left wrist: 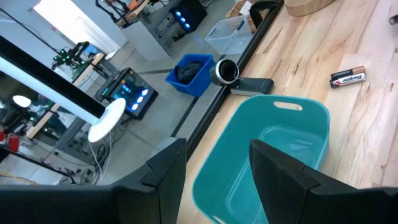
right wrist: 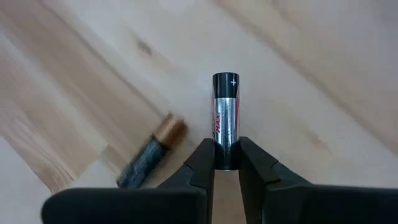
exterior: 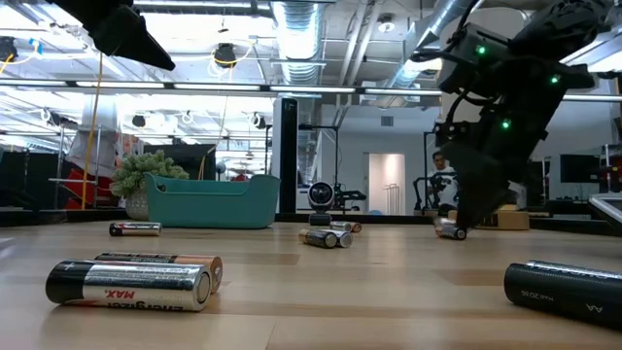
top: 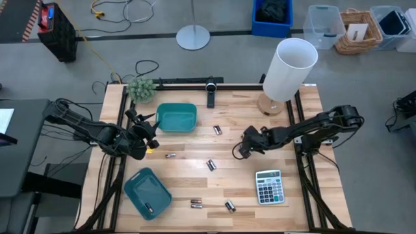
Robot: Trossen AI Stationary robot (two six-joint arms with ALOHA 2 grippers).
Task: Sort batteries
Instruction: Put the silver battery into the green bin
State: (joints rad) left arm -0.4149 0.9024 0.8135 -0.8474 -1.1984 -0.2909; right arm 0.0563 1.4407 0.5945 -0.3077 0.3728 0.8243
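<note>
My right gripper is to let go of the silver and black battery inside the far teal bin (top: 184, 126), close to the bin's near side.
My right gripper (right wrist: 226, 148) is shut on a silver and black battery (right wrist: 225, 112), over the table's middle right in the high view (top: 245, 148). A dark, copper-tipped battery (right wrist: 151, 153) lies on the wood just beside it. Loose batteries lie flat on the table (top: 218, 130) (top: 171, 155) (top: 211, 165), and more lie near the near edge (top: 195, 203) (top: 229, 206). One battery (top: 148, 208) lies in the near teal tray (top: 138, 185). My left gripper (left wrist: 214, 177) is open and holds nothing, above the far teal bin (left wrist: 273, 140), beside it in the high view (top: 147, 134). My right gripper pinches the battery between its two fingers at the end opposite the plus mark (right wrist: 225, 158). The fingers slant down at the table and the battery lies along them. Its plus end (right wrist: 226, 79) sticks out past the fingertips. Whether it is clear of the wood, I cannot tell.
A grey calculator (top: 269, 187) lies near the right near corner. A white lamp (top: 289, 68) stands at the far right. A small plant (top: 141, 89) is at the far left, and a black camera mount (top: 210, 93) sits on the far edge. Bare wood lies between the scattered batteries.
</note>
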